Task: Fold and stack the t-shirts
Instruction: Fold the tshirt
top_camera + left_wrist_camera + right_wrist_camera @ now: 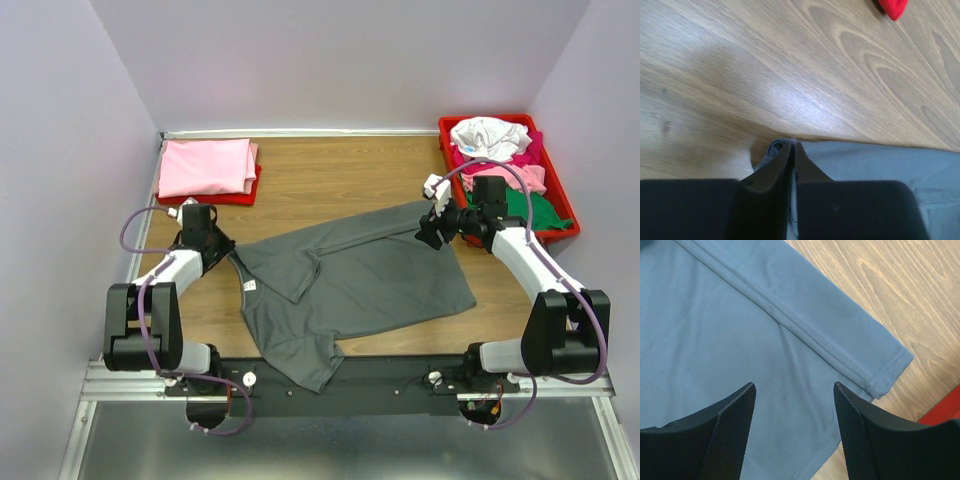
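Observation:
The sleeve of the grey t-shirt hangs over the front edge of the table. My left gripper needs to take the t-shirt's far corner [242, 253] deeper, and both grippers should pull it outward, farther onto the table.
A large dark grey t-shirt [355, 280] lies spread and rumpled on the wooden table, one sleeve folded over near its white neck label [250, 286]. My left gripper [228, 250] is shut on the shirt's left edge [771, 150]; grey cloth [880, 162] trails right from the closed fingers. My right gripper [430, 232] is open above the shirt's far right corner; its fingers [732, 425] straddle grey cloth [740, 330] near a hemmed corner [890, 372]. A folded pink t-shirt [207, 166] lies at the back left.
A red tray [556, 205] at the back right holds crumpled white [490, 135], pink and green shirts [535, 207]. The pink shirt rests on a red tray [222, 198], whose corner shows in the left wrist view [894, 7]. Walls enclose the table on three sides.

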You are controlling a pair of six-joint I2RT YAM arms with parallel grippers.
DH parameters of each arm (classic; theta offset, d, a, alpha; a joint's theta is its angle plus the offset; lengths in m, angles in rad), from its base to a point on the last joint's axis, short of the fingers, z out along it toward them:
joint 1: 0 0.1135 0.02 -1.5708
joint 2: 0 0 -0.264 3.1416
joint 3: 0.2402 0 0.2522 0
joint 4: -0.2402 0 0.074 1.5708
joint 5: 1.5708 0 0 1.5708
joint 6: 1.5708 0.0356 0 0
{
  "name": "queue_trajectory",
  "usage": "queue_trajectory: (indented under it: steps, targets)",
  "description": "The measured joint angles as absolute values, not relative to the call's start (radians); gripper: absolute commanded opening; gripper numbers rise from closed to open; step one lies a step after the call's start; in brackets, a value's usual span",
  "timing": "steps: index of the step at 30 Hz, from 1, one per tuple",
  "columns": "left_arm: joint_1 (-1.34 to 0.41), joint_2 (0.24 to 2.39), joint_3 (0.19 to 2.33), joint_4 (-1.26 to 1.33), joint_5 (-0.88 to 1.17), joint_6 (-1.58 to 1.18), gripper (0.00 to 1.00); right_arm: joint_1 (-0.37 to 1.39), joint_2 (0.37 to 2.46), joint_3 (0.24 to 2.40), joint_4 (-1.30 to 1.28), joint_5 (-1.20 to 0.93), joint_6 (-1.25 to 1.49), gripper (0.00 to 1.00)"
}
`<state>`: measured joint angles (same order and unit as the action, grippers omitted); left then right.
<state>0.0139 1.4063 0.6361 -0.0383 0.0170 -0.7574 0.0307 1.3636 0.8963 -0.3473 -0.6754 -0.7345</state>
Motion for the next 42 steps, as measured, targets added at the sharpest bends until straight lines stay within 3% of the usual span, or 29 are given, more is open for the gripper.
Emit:
queue_trajectory:
  steps: [1,3,4,6,7,13,16,21,24,25,27,29,35,42]
  targets:
    - [0.022,1.403,0.636,-0.039,0.019,-0.754,0.45,0.031,1.364,0.896,-0.347,-0.675,-0.735,0.71]
    - [0.034,1.383,0.636,-0.048,0.02,-0.755,0.59,0.031,1.364,0.896,-0.349,-0.675,-0.739,0.71]
    - [0.038,1.358,0.638,-0.054,0.02,-0.742,0.72,0.031,1.364,0.896,-0.35,-0.675,-0.742,0.71]
    - [0.04,1.309,0.649,-0.078,0.019,-0.725,0.88,0.031,1.363,0.896,-0.356,-0.675,-0.752,0.71]
    - [0.04,1.272,0.658,-0.096,0.019,-0.708,0.9,0.031,1.362,0.896,-0.365,-0.675,-0.764,0.71]
    - [0.043,1.0,0.698,-0.059,0.146,-0.583,0.91,0.031,1.345,0.933,-0.565,-0.726,-0.945,0.72]
    - [0.028,0.926,0.706,-0.002,0.313,-0.569,0.79,0.031,1.341,0.987,-0.742,-0.793,-1.142,0.85]
    - [-0.186,0.917,0.723,-0.069,0.393,-0.575,0.77,0.031,1.349,1.031,-1.088,-0.88,-1.436,0.9]
    - [-0.278,0.905,0.717,-0.162,0.354,-0.579,0.75,0.031,1.36,1.012,-1.065,-0.871,-1.313,0.89]
    - [-0.288,0.901,0.712,-0.188,0.317,-0.585,0.67,0.032,1.363,1.004,-1.017,-0.843,-1.231,0.86]
    - [-0.287,0.913,0.699,-0.232,0.234,-0.596,0.63,0.032,1.393,1.009,-0.865,-0.773,-1.042,0.82]
    - [-0.28,0.949,0.695,-0.248,0.16,-0.602,0.63,0.032,1.448,1.045,-0.766,-0.723,-0.902,0.78]
    - [-0.129,1.058,0.667,-0.222,0.005,-0.664,0.67,0.031,1.744,1.287,-0.487,-0.477,-0.521,0.78]
    - [-0.023,1.169,0.633,-0.181,0.004,-0.684,0.73,0.031,1.966,1.418,-0.394,-0.269,-0.329,0.75]
